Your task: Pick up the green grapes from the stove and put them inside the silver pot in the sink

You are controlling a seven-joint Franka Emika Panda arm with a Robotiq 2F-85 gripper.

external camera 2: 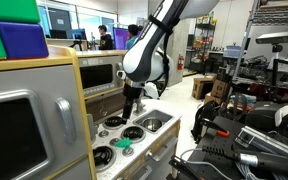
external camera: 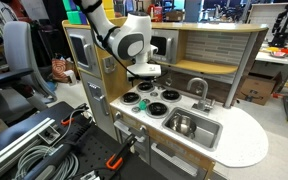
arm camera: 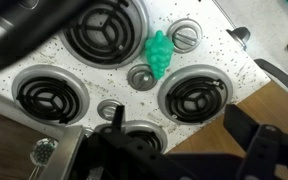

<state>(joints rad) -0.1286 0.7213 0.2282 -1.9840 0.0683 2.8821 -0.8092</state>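
The robot's gripper should next move down to the middle of the green grapes [external camera: 143,103] [arm camera: 159,54] between the black burners and close there.
The green grapes [arm camera: 159,55] lie on the white stove [arm camera: 134,50] between the four black burners, near its middle. They also show in an exterior view [external camera 2: 122,143]. My gripper [arm camera: 179,135] is open and empty. It hangs above the stove, apart from the grapes, which lie beyond its fingertips. In both exterior views the gripper [external camera: 144,76] [external camera 2: 132,108] points down over the burners. The silver pot [external camera: 181,124] stands in the sink [external camera: 206,136], beside the stove. The sink [external camera 2: 156,124] shows in the second exterior view, with the pot in it.
A curved silver faucet [external camera: 197,88] rises behind the sink. The toy kitchen's back wall and shelf [external camera: 209,45] stand close behind the stove. A grey microwave-like box [external camera 2: 94,75] sits beside the arm. Small round knobs [arm camera: 141,76] sit between the burners.
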